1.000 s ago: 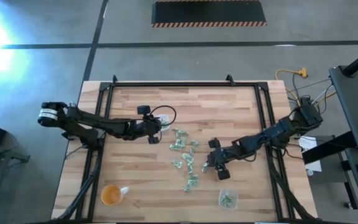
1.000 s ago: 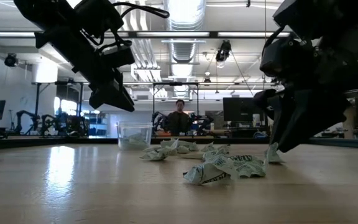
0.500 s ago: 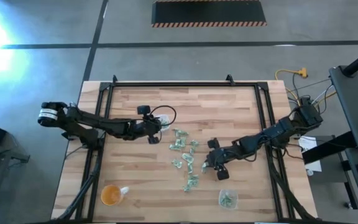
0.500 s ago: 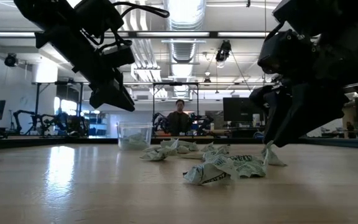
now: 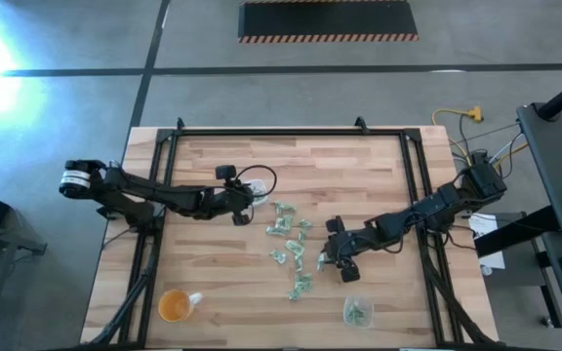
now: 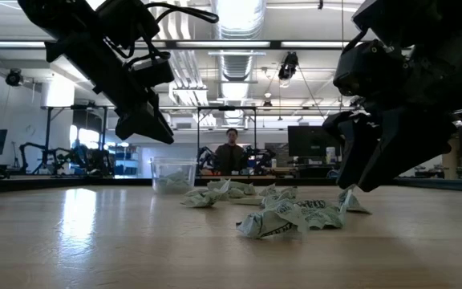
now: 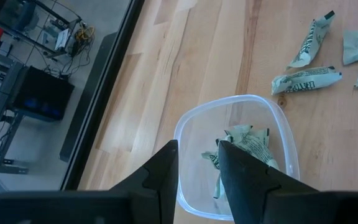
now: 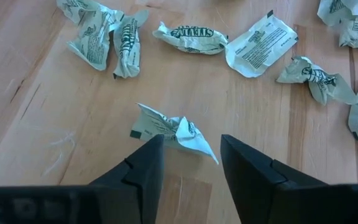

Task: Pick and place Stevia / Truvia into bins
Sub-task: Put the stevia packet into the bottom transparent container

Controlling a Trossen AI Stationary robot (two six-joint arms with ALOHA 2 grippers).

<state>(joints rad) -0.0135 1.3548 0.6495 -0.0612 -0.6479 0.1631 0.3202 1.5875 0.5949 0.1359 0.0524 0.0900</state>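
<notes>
The lone packet lies at a slant just ahead of my right gripper's fingers, so I should reach lower and further over it and close around the packet's middle (image 8: 176, 132).
Several crumpled green-and-white Stevia packets (image 5: 291, 244) lie loose on the wooden table's middle. My right gripper (image 8: 191, 149) is open and hovers low over one lone crumpled packet (image 8: 169, 129), which lies flat just ahead of its fingertips; the low view shows that packet (image 6: 351, 201) below the fingers. My left gripper (image 7: 197, 155) is open above a clear bin (image 7: 185, 124) that stands on the table with a few packets (image 7: 244, 140) inside. A second clear bin (image 5: 357, 312), also with packets in it, stands near the table's near edge.
An orange-tinted cup (image 5: 174, 305) stands at the near left of the table. Black frame rails (image 5: 164, 195) run along the table's left, right and far sides. A person (image 6: 231, 152) stands in the room beyond the far edge.
My right gripper has shifted a little toward the table's left, over the lone packet, and stays open. The packets and bins lie as before.
</notes>
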